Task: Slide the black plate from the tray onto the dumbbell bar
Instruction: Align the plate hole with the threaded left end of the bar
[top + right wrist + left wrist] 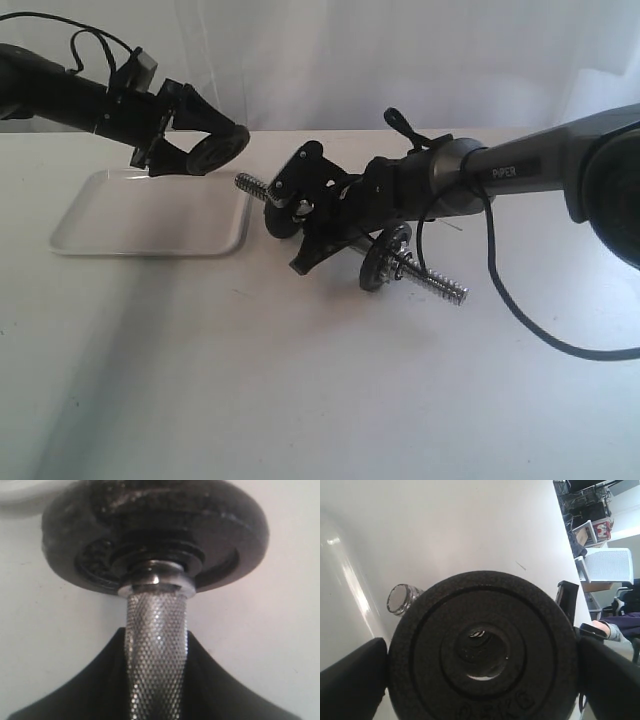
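The threaded end of the bar points past the black plate's rim, off its hole, so next my right gripper lowers the bar and grips its knurled middle (156,622) again first.
My left gripper (205,152) holds the black plate (220,147) on edge in the air, above the far right corner of the white tray (150,228). In the left wrist view the plate (482,630) fills the space between both fingers (352,680), and its centre hole faces the camera. My right gripper (322,215) is shut on the knurled middle of the dumbbell bar (430,277), which it holds off the table on a slant. The bar's bare threaded end (250,185) points toward the held plate, a short gap away. The right wrist view shows the bar (156,640) between the jaws.
Two other black plates (150,525) sit on the bar, one beside the right gripper and one nearer the bar's lower end (385,257). The silver end of the dumbbell bar is just beside the tray. A black cable (520,310) trails from the right arm.
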`<state>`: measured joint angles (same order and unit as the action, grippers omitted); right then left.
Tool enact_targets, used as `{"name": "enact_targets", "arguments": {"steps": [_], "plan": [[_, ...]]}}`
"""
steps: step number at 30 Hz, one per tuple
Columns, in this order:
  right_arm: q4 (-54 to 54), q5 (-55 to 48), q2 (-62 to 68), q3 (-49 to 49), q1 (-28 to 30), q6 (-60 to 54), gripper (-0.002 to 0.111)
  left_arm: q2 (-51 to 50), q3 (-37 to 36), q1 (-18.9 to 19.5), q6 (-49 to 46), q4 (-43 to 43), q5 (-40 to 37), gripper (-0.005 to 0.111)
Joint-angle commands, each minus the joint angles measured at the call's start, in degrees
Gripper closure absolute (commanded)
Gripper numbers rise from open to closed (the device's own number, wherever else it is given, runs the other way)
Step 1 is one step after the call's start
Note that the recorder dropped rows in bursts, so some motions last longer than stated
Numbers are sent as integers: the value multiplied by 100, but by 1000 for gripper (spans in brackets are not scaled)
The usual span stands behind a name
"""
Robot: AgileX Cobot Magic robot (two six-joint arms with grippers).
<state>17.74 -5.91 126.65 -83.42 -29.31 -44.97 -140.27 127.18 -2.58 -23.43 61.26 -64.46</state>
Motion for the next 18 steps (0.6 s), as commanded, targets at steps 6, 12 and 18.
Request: {"name": "enact_targets", "arguments": {"steps": [6,12,18], "plan": [[59,-70,-1194,-118,38,25,108,88,22,25,-67,-97,-539,107],[69,-434,-1044,-118,38,39,106,88,22,25,-67,-140,-550,107],[58,-728,-1029,-118,38,39,62,88,22,25,-102,-152,-550,107]]}}
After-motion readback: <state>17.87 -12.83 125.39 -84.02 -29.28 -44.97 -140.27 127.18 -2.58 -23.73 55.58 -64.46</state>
